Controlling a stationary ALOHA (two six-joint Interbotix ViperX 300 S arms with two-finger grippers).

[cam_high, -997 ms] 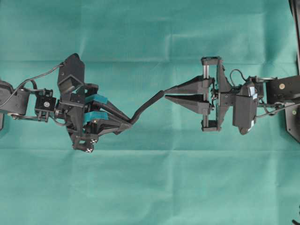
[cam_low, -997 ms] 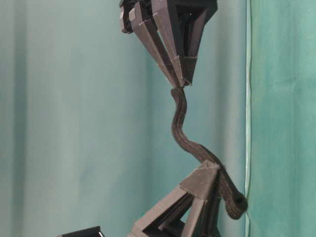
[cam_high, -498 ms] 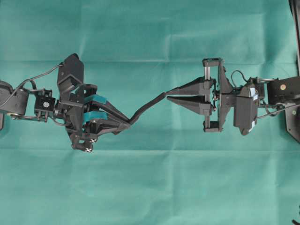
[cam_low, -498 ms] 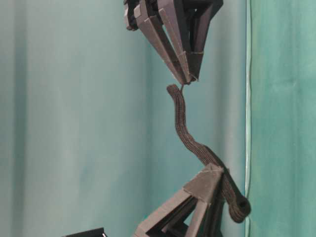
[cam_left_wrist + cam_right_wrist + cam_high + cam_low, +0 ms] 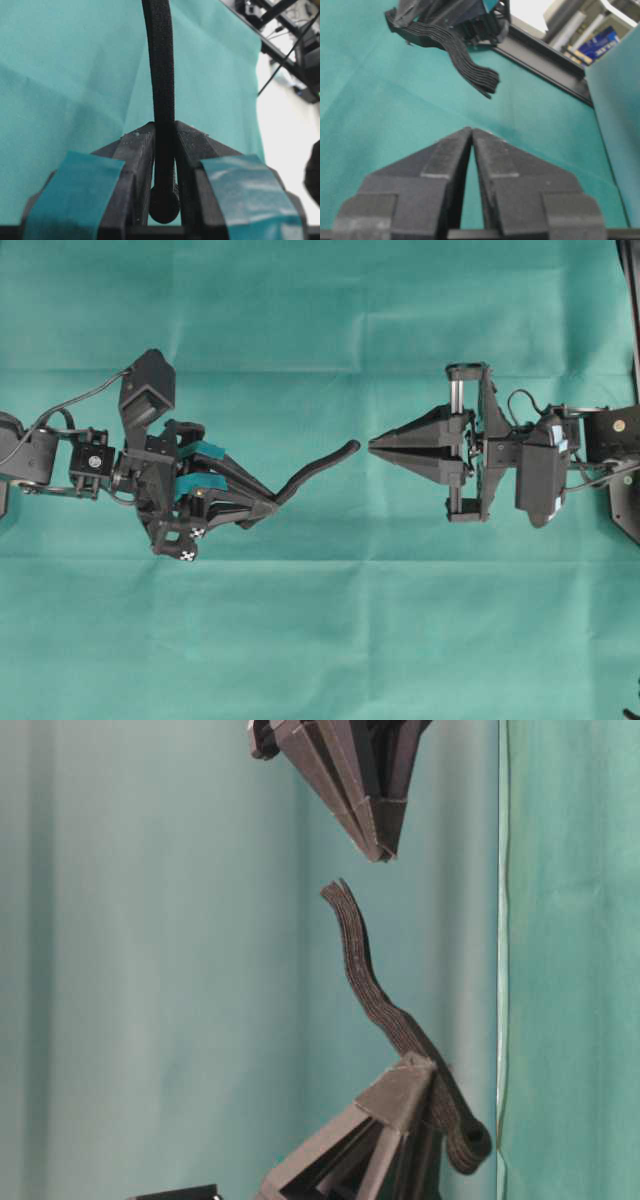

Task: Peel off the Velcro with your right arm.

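I can see my right gripper's shut fingers are empty, short of the Velcro's loose flap, so I need to open my right gripper, move it closer and pinch the loose flap (image 5: 485, 93) there.
The Velcro (image 5: 322, 460) is a thin black strap held off the green cloth. My left gripper (image 5: 270, 506), with teal-taped fingers, is shut on its knob end (image 5: 164, 205), and the strap (image 5: 159, 65) runs out from between the fingertips in a wavy line. Its free end (image 5: 487, 82) curls in the air, touching nothing. My right gripper (image 5: 373, 446) is plain black, with its pointed fingertips (image 5: 462, 137) pressed together and nothing between them. It sits a short gap to the right of the free end. In the table-level view the right gripper (image 5: 378, 850) hangs just above the strap (image 5: 358, 975).
Green cloth (image 5: 320, 640) covers the whole table. A black frame rail (image 5: 630, 300) runs along the right edge, and shows again behind the left arm in the right wrist view (image 5: 545, 60). A green curtain (image 5: 150, 970) forms the backdrop.
The strap's free end has slipped out of the right gripper, which has drawn back to the right with its fingers closed together. The strap now sticks out free from the left gripper.
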